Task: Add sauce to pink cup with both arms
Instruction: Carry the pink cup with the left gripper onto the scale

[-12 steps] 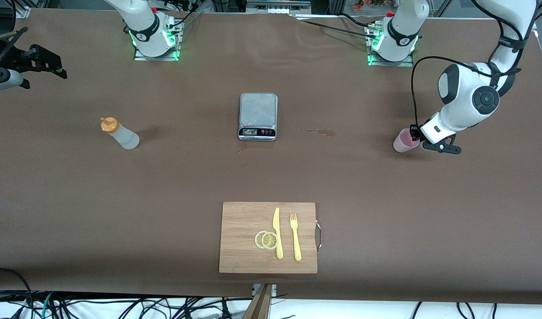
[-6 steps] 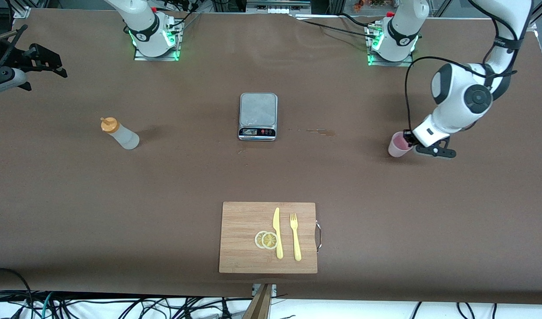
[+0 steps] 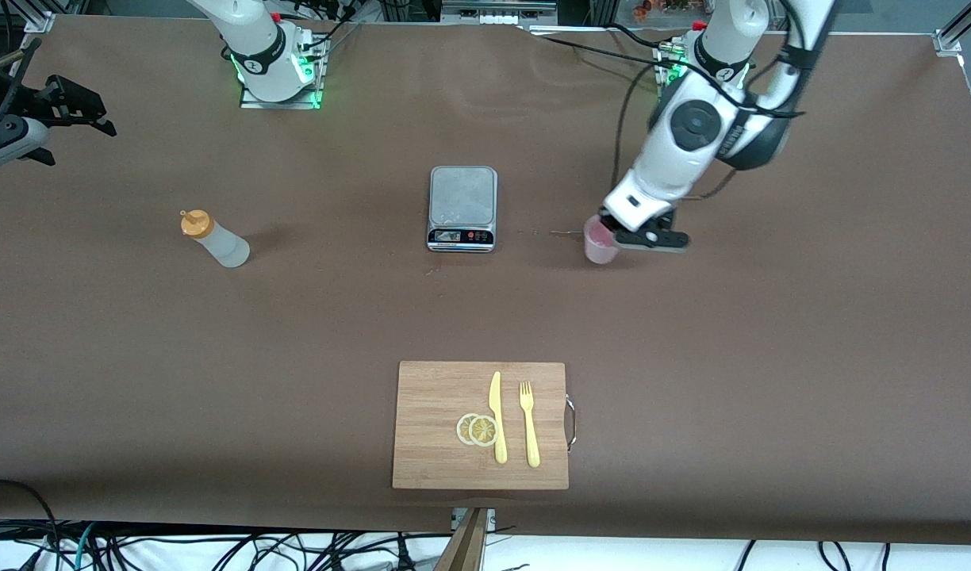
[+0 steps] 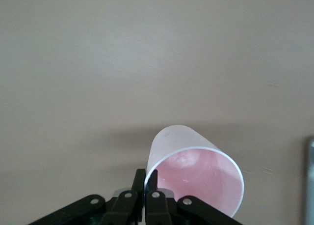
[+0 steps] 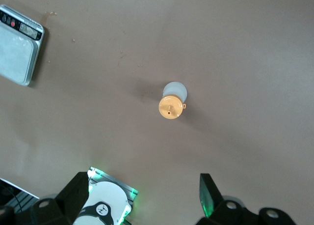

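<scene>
Next, my left gripper sets the pink cup down on the middle of the silver scale's plate (image 3: 462, 200). The cup is now low over the table beside the scale.
The pink cup (image 3: 600, 244) is pinched by its rim in my left gripper (image 3: 617, 232), low over the table beside the silver scale (image 3: 462, 206), toward the left arm's end. In the left wrist view the fingers (image 4: 140, 182) are shut on the rim of the cup (image 4: 196, 178), one inside and one outside; the cup looks empty. The sauce bottle (image 3: 214, 239), whitish with an orange cap, stands toward the right arm's end. My right gripper (image 3: 69, 119) is open and empty, high near that end; its wrist view looks down on the bottle (image 5: 172, 103) between its spread fingers (image 5: 78, 188).
A wooden cutting board (image 3: 438, 396) lies nearer the camera, bearing a yellow knife (image 3: 497, 416), a fork (image 3: 528, 424) and lemon slices (image 3: 477, 429). A small stain (image 3: 573, 235) marks the table beside the cup. The scale also shows in the right wrist view (image 5: 17, 53).
My left arm has carried the pink cup from the left arm's end of the table toward the scale. The right gripper and the bottle have barely moved.
</scene>
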`<state>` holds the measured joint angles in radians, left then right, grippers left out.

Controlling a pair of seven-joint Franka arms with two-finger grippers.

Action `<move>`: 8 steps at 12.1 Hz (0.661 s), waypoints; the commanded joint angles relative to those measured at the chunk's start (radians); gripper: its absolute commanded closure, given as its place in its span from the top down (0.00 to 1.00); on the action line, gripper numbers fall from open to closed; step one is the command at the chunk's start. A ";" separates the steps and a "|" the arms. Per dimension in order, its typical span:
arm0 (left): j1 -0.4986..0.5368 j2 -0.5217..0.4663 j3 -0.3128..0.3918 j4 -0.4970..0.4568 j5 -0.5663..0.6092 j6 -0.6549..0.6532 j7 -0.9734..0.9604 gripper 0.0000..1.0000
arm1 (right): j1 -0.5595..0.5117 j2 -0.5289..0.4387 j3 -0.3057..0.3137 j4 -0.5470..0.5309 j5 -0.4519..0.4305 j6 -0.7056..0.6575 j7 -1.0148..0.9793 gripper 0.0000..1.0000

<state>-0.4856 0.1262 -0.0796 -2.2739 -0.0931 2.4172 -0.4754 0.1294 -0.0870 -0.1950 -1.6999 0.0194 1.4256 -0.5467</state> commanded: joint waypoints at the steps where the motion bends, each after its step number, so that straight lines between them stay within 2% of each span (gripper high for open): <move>1: -0.152 0.035 0.020 0.071 -0.114 -0.024 -0.119 0.00 | -0.007 -0.016 -0.026 -0.035 0.005 0.025 -0.105 1.00; 5: -0.316 0.160 0.020 0.213 -0.139 -0.023 -0.349 0.00 | -0.054 -0.016 -0.050 -0.075 0.017 0.064 -0.310 1.00; 8: -0.375 0.263 0.020 0.318 -0.137 -0.020 -0.439 0.00 | -0.079 -0.004 -0.090 -0.113 0.089 0.078 -0.471 1.00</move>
<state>-0.8298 0.3112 -0.0783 -2.0497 -0.2086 2.4167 -0.8826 0.0699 -0.0842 -0.2655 -1.7757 0.0627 1.4812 -0.9206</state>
